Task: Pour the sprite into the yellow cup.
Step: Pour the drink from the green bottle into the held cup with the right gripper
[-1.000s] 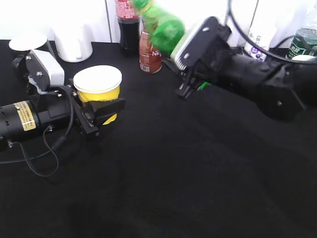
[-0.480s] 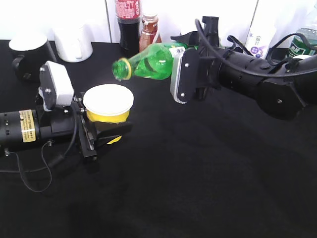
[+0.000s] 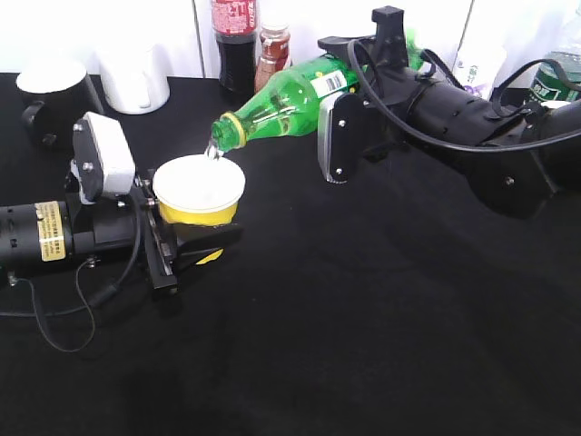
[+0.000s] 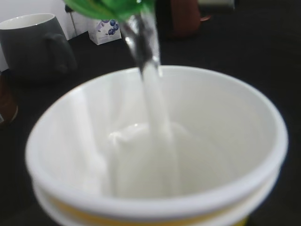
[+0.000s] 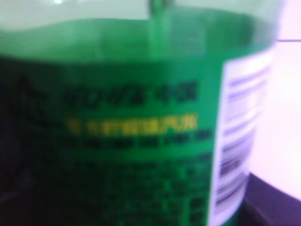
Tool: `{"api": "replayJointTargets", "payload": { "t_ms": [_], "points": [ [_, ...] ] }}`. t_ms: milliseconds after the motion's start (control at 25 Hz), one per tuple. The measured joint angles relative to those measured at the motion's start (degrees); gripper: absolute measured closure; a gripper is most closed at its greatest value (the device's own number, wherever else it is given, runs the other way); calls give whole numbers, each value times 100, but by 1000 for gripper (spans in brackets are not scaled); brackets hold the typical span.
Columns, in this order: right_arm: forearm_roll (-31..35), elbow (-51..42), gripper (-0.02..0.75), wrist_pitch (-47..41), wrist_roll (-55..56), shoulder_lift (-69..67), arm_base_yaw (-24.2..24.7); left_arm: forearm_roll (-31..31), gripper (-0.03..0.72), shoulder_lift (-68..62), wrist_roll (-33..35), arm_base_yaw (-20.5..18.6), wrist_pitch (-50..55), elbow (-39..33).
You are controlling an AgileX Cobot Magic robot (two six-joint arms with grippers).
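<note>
The robot's left gripper will release the yellow cup on the black table (image 3: 183,146) between the white mug and the cola bottle.
The sprite bottle (image 3: 281,95) is tipped nearly flat, mouth down-left over the yellow cup (image 3: 199,191). A clear stream falls from its mouth into the cup's white inside (image 4: 155,141). My left gripper (image 3: 186,238) is shut on the yellow cup and holds it upright above the black table. My right gripper (image 3: 363,100) is shut on the sprite bottle's body; its label (image 5: 131,127) fills the right wrist view. The fingertips of both grippers are hidden in the wrist views.
A dark cola bottle (image 3: 234,41) and a small brown bottle (image 3: 275,50) stand at the back. A white mug (image 3: 134,77) and a black mug (image 3: 56,91) stand back left. A dark green bottle (image 3: 556,77) is at the far right.
The right gripper swung the sprite bottle from upright to a near-flat tilt over the cup, and liquid now pours in. The left gripper shifted the cup slightly right, then held still.
</note>
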State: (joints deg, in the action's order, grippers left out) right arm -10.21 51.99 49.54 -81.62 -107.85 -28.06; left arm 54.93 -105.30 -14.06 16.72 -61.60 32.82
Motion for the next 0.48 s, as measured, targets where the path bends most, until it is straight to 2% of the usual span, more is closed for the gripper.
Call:
{"api": "replayJointTargets", "payload": {
  "t_ms": [320, 480],
  "points": [
    [42, 0, 298, 48, 5, 0, 0, 0, 258, 0, 0, 0, -24, 0],
    [54, 0, 298, 48, 1089, 0, 0, -64, 258, 0, 0, 0, -24, 0]
  ]
}}
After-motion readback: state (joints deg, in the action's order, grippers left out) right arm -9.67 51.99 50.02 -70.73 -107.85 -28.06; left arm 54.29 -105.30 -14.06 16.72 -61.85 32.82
